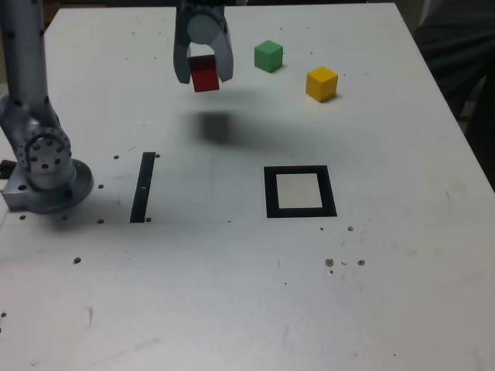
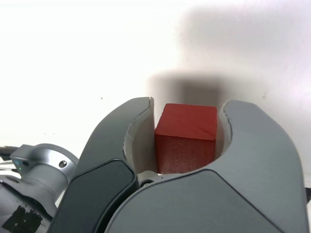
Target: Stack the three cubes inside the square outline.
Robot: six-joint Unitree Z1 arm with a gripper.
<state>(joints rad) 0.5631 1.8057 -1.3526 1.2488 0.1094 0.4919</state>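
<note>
Next, my gripper lets go of the red cube on the pale centre of the black square outline [image 1: 298,191].
The red cube [image 1: 205,75] hangs above the table at the back, clamped between the fingers of my gripper [image 1: 204,71]; its shadow lies on the table below it. In the wrist view the red cube [image 2: 186,138] fills the gap of the gripper [image 2: 187,131], both jaws pressed on its sides. The green cube [image 1: 268,56] and the yellow cube [image 1: 321,83] rest on the table toward the exterior view's right of the gripper. The square outline [image 1: 299,192], black border with a pale centre, lies nearer the front with nothing in it.
A thin black strip [image 1: 142,188] lies on the table at the exterior view's left, beside the arm's grey base [image 1: 46,166]. Small dark specks dot the white table [image 1: 232,294]. A dark shape stands past the table's right edge.
</note>
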